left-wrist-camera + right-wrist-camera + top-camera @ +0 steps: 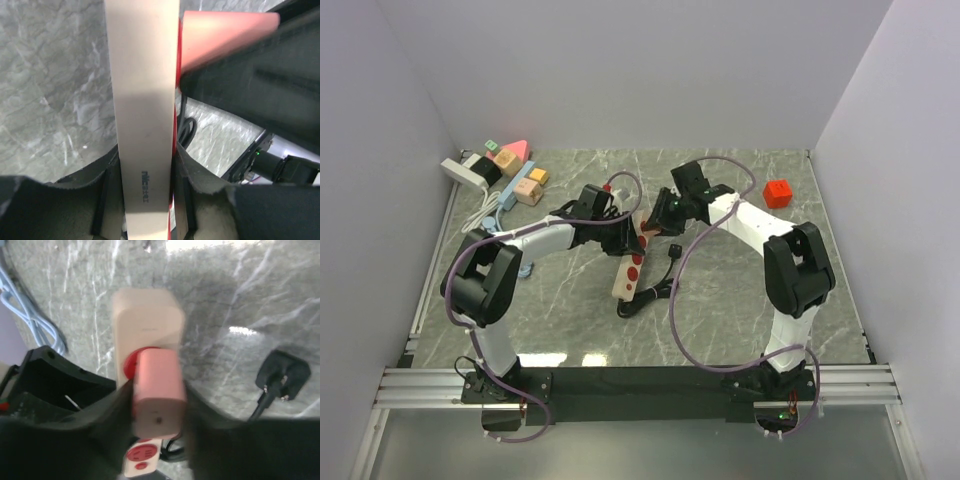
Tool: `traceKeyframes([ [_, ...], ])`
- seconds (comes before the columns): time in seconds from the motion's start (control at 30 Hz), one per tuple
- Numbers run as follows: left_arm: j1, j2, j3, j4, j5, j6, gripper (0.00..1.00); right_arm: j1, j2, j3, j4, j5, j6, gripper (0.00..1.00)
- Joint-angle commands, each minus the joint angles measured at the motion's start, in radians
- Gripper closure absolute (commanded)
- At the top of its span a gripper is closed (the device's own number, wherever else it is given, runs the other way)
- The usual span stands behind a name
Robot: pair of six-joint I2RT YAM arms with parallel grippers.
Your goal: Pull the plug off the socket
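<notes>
I should use my right gripper to set the pink plug down at the red cube's spot on the table (777, 185), nudging the cube outward as I do so.
A beige power strip (628, 268) with red sockets lies mid-table. My left gripper (618, 238) is shut on its far part; in the left wrist view the strip's side (145, 100) is pinched between both jaws of my left gripper (145, 175). A pink plug (157, 387) sits over a red socket near the strip's (145, 322) far end. My right gripper (157, 405) is shut on the plug, one jaw on each side. The plug also shows in the left wrist view (225, 32). Its prongs are hidden, so I cannot tell if they are still seated.
The strip's black cord (655, 290) and black plug (282, 372) lie right of it. A red cube (777, 192) sits back right. A white power strip (465, 172), toy blocks (525, 180) and a blue cable (500, 208) are back left. Walls enclose three sides.
</notes>
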Motion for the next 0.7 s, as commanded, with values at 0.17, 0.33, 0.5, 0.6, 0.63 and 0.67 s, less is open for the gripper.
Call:
traceKeyframes([
  [0.17,0.003,-0.043,-0.009,0.081,-0.008,0.013,0.99,-0.043,-0.07,0.021,-0.005,-0.04,-0.009,1.0],
  [0.33,0.045,0.027,-0.054,0.098,-0.031,0.016,0.99,-0.175,-0.195,-0.023,-0.002,-0.165,-0.033,1.0],
  [0.5,0.057,0.06,-0.074,0.096,-0.047,0.01,0.99,-0.336,-0.241,-0.017,-0.059,-0.187,-0.073,1.0],
  [0.6,0.055,0.041,-0.068,0.115,-0.035,-0.011,0.99,-0.402,-0.244,-0.008,-0.114,-0.002,-0.061,1.0],
  [0.63,0.055,0.024,-0.065,0.113,-0.034,-0.016,0.99,-0.429,-0.25,-0.059,-0.096,0.026,-0.021,1.0],
  [0.67,0.055,0.017,-0.049,0.112,-0.032,-0.019,0.99,-0.46,-0.252,-0.095,-0.073,0.069,0.011,1.0],
])
